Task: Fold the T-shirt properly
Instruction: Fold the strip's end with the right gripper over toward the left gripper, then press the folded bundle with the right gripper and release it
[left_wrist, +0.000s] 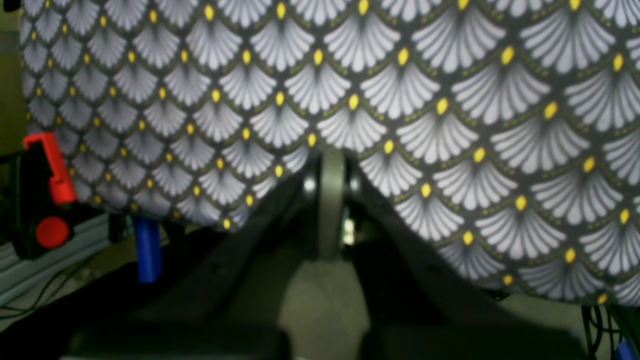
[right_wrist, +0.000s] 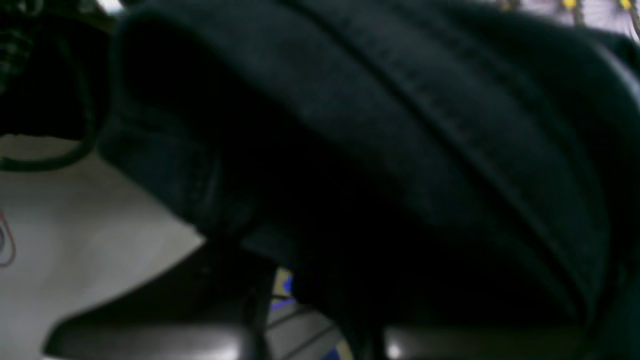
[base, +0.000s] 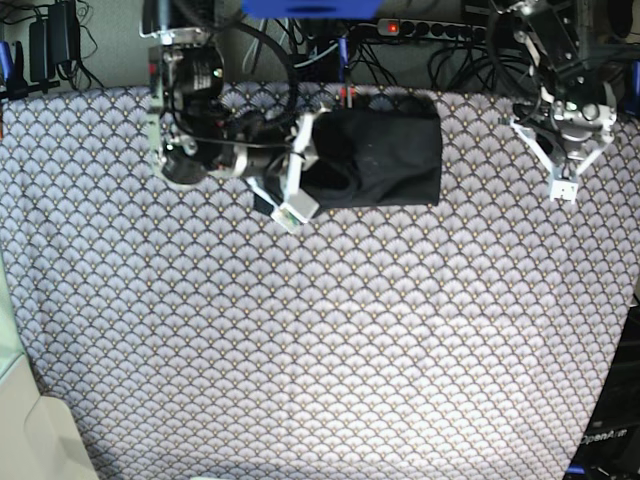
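My right gripper is going to let go of the fold on the black T-shirt's edge farthest from my left gripper. The T-shirt (base: 412, 165) now lies at the middle of the table's side nearest my base.
The black T-shirt (base: 385, 155) lies folded into a rough rectangle at the middle of the table's side nearest my base. My right gripper (base: 314, 166) is at its left edge in the base view, shut on a fold of the cloth. In the right wrist view the dark T-shirt (right_wrist: 380, 125) drapes over the fingers and hides their tips. My left gripper (left_wrist: 331, 170) is shut with nothing in it, its fingers pressed together above the patterned cloth. In the base view its arm (base: 562, 130) hovers at the top right corner, clear of the shirt.
A grey fan-patterned tablecloth (base: 300, 330) covers the whole table. A red and black clamp (left_wrist: 47, 190) and a blue post (left_wrist: 147, 247) sit by the table edge. Cables and a power strip (base: 440, 28) run along the near side.
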